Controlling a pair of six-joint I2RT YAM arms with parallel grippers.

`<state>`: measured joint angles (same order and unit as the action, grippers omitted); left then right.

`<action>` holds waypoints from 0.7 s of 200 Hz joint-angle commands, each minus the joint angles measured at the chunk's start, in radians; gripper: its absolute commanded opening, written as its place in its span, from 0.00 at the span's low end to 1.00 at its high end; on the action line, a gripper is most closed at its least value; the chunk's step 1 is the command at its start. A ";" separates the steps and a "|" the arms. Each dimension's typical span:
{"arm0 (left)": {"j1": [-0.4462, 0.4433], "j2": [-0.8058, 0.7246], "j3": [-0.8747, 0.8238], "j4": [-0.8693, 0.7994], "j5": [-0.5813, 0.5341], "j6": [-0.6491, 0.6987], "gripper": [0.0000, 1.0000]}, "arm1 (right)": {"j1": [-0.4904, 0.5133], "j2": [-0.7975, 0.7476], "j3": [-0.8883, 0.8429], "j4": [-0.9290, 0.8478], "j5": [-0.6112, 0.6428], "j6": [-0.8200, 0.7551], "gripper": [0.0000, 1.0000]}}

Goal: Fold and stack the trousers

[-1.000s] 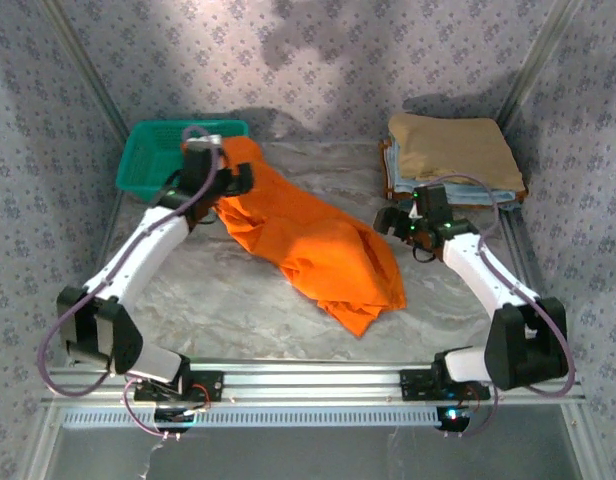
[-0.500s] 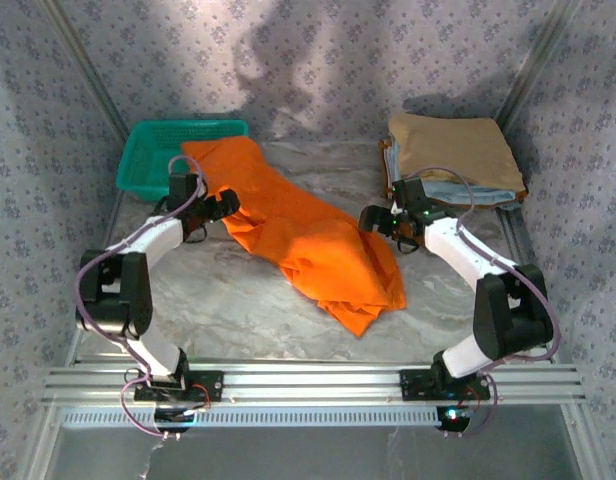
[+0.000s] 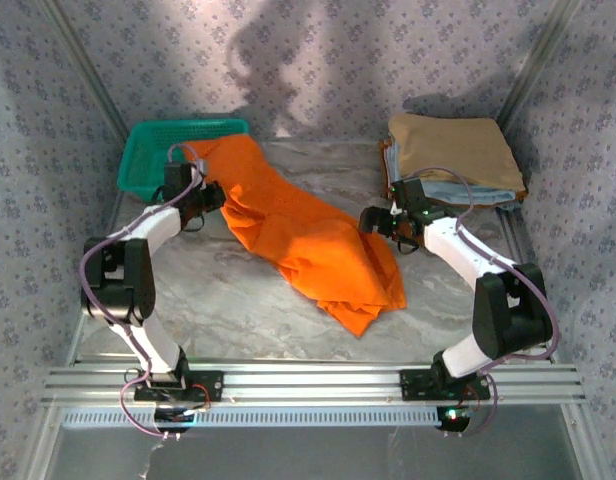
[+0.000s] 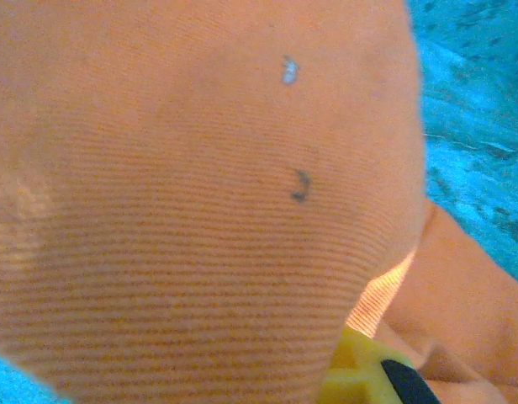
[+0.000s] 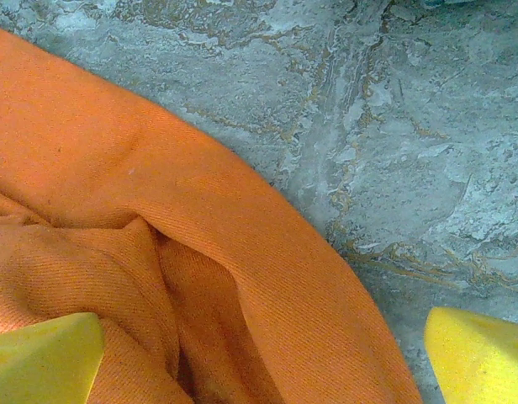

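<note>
I will use my left gripper to lay the upper end of the orange trousers down on the marble (image 3: 306, 184) between the basket and the stack. The trousers now lie in a crumpled band.
The orange trousers (image 3: 308, 240) lie in a crumpled band slanting from the teal basket (image 3: 153, 160) down toward the middle of the table. My left gripper (image 3: 208, 196) sits at their upper left edge, shut on the cloth. In the left wrist view the orange fabric (image 4: 200, 210) presses close against the camera beside one yellow finger (image 4: 360, 374). My right gripper (image 3: 374, 220) hovers at the trousers' right edge, open. Its yellow fingertips (image 5: 44, 358) straddle the cloth's curved border (image 5: 267, 278) over the marble table (image 5: 410, 126).
A stack of folded garments (image 3: 453, 150), tan on top of light blue, sits at the back right just behind the right arm. The basket stands at the back left against the patterned wall. Bare table (image 3: 228, 300) lies in front of the trousers.
The left arm drew back from over the basket and lowered to the trousers' upper left edge, where its jaws closed on the cloth. The right gripper shifted slightly left and stayed open.
</note>
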<state>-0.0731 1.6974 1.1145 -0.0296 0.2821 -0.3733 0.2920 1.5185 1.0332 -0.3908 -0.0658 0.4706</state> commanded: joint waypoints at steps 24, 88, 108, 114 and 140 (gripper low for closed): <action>-0.059 -0.176 0.125 -0.096 -0.084 0.104 0.00 | 0.014 -0.029 0.019 -0.015 0.008 -0.008 1.00; -0.175 -0.210 0.329 -0.191 -0.135 0.188 0.00 | 0.014 -0.043 0.022 -0.030 0.015 -0.008 1.00; -0.280 -0.221 0.415 -0.215 -0.160 0.246 0.00 | 0.007 -0.065 0.010 -0.028 0.031 0.002 1.00; -0.314 -0.224 0.434 -0.225 -0.176 0.268 0.00 | 0.003 -0.074 0.006 -0.027 0.033 0.004 1.00; -0.452 -0.232 0.483 -0.245 -0.221 0.335 0.00 | -0.013 -0.095 -0.013 -0.025 0.035 0.011 1.00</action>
<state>-0.4259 1.5326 1.5139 -0.3061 0.0998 -0.1421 0.2947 1.4628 1.0328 -0.3939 -0.0555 0.4717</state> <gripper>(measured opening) 0.057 0.996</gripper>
